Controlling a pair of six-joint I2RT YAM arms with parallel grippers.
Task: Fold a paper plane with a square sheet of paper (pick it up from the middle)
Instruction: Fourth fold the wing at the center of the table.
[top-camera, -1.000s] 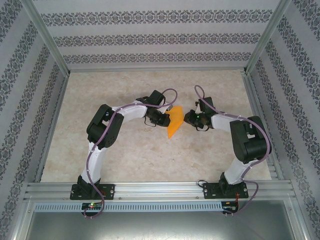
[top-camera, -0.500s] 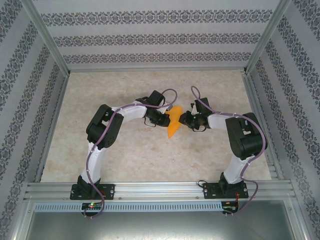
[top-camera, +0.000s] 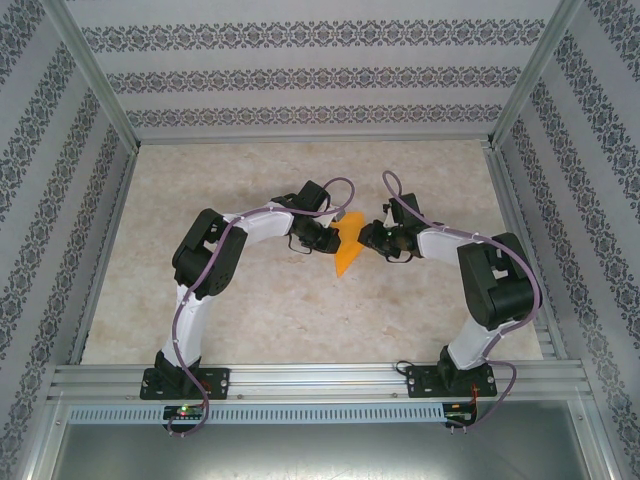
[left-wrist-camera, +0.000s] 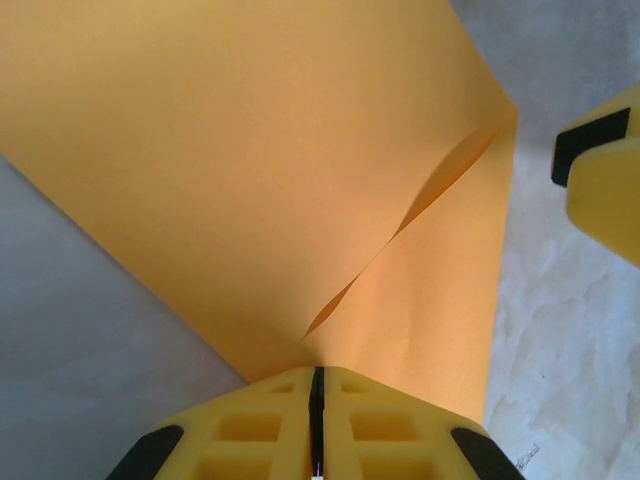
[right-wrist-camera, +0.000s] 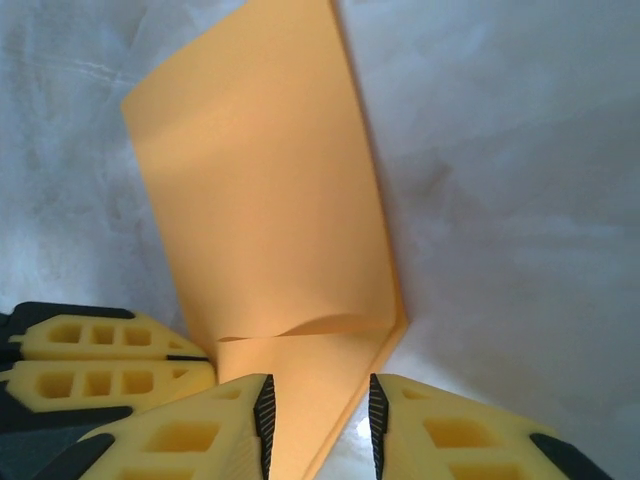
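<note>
The sheet's layers lie almost flush by my right gripper, so it should pinch just the upper layer (right-wrist-camera: 345, 388) and fold it toward my left gripper.
The square sheet of paper (top-camera: 347, 250) is bright orange and folded into a narrow, pointed shape, held up over the middle of the table. My left gripper (top-camera: 330, 238) is shut on its left edge; in the left wrist view the pads (left-wrist-camera: 317, 385) meet on the sheet (left-wrist-camera: 250, 150), where a loose flap lifts along a diagonal crease. My right gripper (top-camera: 368, 239) faces it from the right. Its jaws (right-wrist-camera: 320, 415) stand open astride the sheet's near corner (right-wrist-camera: 270, 200), and the folded edge runs between the pads with a gap on the right side.
The beige marbled table (top-camera: 250, 320) lies below, walled by patterned panels and an aluminium frame (top-camera: 320, 380) along the near edge. The left gripper's yellow fingers (right-wrist-camera: 100, 365) sit close to the right gripper, and a right finger (left-wrist-camera: 600, 170) shows at the left wrist view's edge.
My right gripper has moved left up to the sheet's right edge and its jaws have widened. The left gripper and the sheet have stayed where they were.
</note>
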